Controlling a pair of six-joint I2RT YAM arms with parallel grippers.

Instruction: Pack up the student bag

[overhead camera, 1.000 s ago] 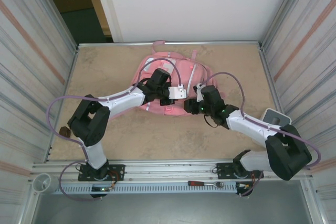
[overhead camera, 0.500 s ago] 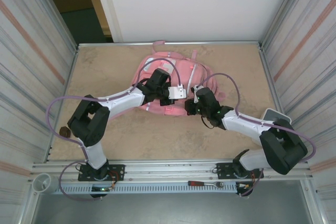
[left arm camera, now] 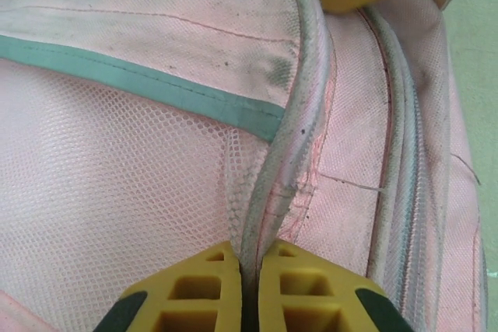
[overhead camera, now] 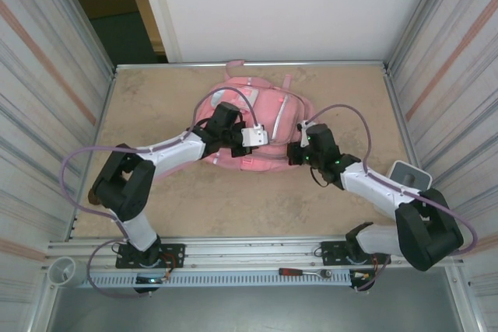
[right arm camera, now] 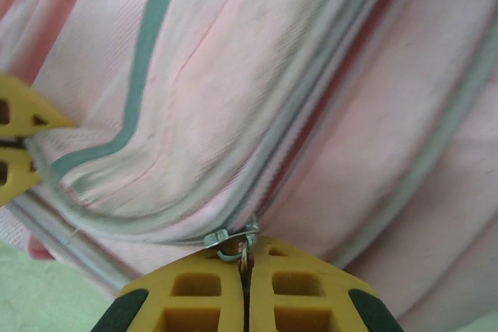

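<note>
My left gripper holds the grey piped seam past its bend by the mesh pocket; next I reopen and grab it closer to the zipper pull (left arm camera: pixel 311 40).
The student bag (overhead camera: pixel 268 106), a big pink backpack, lies flat at the back middle of the table. My left gripper (overhead camera: pixel 257 144) is shut on the grey piped seam (left arm camera: pixel 284 153) beside the bag's mesh pocket (left arm camera: pixel 117 184), with both yellow pads (left arm camera: pixel 194 289) pressed against it. My right gripper (overhead camera: pixel 293 153) is at the bag's near right side, shut on the small metal zipper pull (right arm camera: pixel 233 239) of a grey zipper line (right arm camera: pixel 311 106). The two grippers face each other a short way apart, and the left one's fingers (right arm camera: pixel 14 141) show at the left edge of the right wrist view.
A white boxy device (overhead camera: pixel 408 172) sits at the table's right edge and a small brown round object (overhead camera: pixel 95 194) at its left edge. A red-handled tool (overhead camera: pixel 302 273) lies on the front rail. Ribbed metal walls close in both sides.
The right gripper has closed on the zipper pull and shifted right and slightly away. The left arm has drawn back a little to the left with the seam held.
</note>
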